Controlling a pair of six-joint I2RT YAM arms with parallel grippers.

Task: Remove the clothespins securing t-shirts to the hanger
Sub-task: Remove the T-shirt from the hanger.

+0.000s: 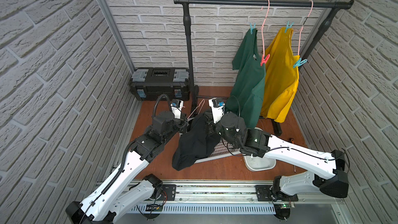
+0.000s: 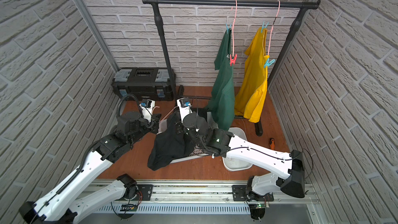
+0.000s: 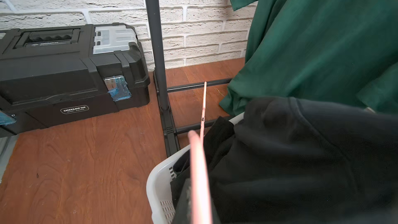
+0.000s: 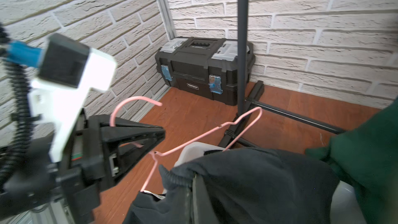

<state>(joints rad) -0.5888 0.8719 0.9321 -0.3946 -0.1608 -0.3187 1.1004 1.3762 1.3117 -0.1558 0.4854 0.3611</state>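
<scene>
My right gripper should drop the black t-shirt in the white basket [image 1: 206, 138] and leave it slumped over the front rim. The t-shirt now droops over the basket.
Teal clothespins [image 1: 252, 27] [image 1: 288, 26] [image 1: 299, 62] and a red clothespin [image 1: 264, 59] pin the green t-shirt [image 1: 249, 78] and the yellow t-shirt [image 1: 280, 78] to pink hangers on the black rail [image 1: 258, 2]. A third pink hanger [image 4: 193, 139] is off the rail, low over the floor. My left gripper [image 3: 193, 212] is shut on its neck. The black t-shirt [image 1: 193, 145] droops over a white basket [image 3: 157, 186]. My right gripper [image 4: 193, 190] is shut on its ribbed collar, beside the hanger wire. No clothespins show on the black t-shirt.
A black toolbox [image 1: 159, 83] stands in the back left corner beside the rack's left post [image 1: 189, 61]. A second white tub [image 1: 260, 164] sits under my right arm. An orange-handled screwdriver [image 2: 271, 143] lies on the wooden floor at the right. Brick walls close in on three sides.
</scene>
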